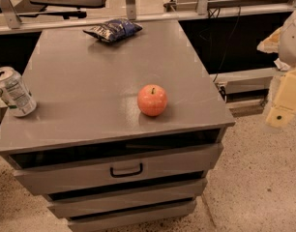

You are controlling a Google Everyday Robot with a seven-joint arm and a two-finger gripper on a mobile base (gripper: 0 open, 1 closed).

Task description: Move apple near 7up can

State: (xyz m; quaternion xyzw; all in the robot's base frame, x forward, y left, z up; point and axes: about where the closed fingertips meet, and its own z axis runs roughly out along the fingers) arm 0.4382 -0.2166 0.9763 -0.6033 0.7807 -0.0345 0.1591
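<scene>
The robot's gripper needs to move to the orange-red apple and close around the apple's middle point(153, 101), because the apple has to move near the 7up can.
The orange-red apple point(152, 100) stands upright with its dark stem up, near the front right of the grey cabinet top point(99, 76). The silver-and-green 7up can point(12, 91) stands at the front left edge of the top, leaning slightly, well apart from the apple. My gripper point(283, 103) shows as pale yellow parts at the right edge of the view, off the cabinet and to the right of the apple, over the floor. It holds nothing that I can see.
A dark blue crinkled snack bag point(112, 30) lies at the back of the top. The cabinet has drawers with a black handle point(126, 170) below the front edge. A railing and cables run behind; speckled floor lies to the right.
</scene>
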